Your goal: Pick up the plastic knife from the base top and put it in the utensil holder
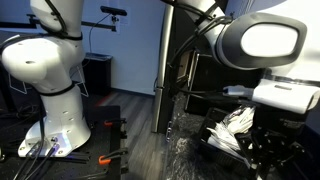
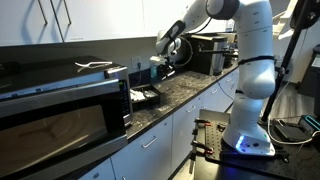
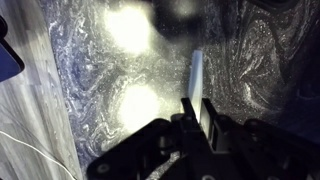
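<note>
The robot's gripper should release the plastic knife, which hangs above the counter now, among the white utensils in the utensil holder (image 1: 222, 133), toward the open edge of the counter.
My gripper (image 3: 198, 108) is shut on the plastic knife (image 3: 197, 72), a pale grey-white strip that sticks out from between the two fingers. It hangs above the base top (image 3: 110, 90), a dark speckled, marbled counter with bright light glare. In an exterior view the gripper (image 2: 163, 57) is raised over the counter (image 2: 195, 85), up and to the right of the utensil holder (image 2: 149, 100). The holder is a low black bin with white utensils in it. It also shows in an exterior view (image 1: 212, 140), next to the gripper (image 1: 272, 150).
A large microwave (image 2: 60, 110) fills the counter's left end, with a white utensil on top. A dark appliance (image 2: 205, 55) stands at the back of the counter. My own white robot arm (image 1: 50, 75) stands on a black mounting table. A blue object (image 3: 8, 55) sits at the wrist view's left edge.
</note>
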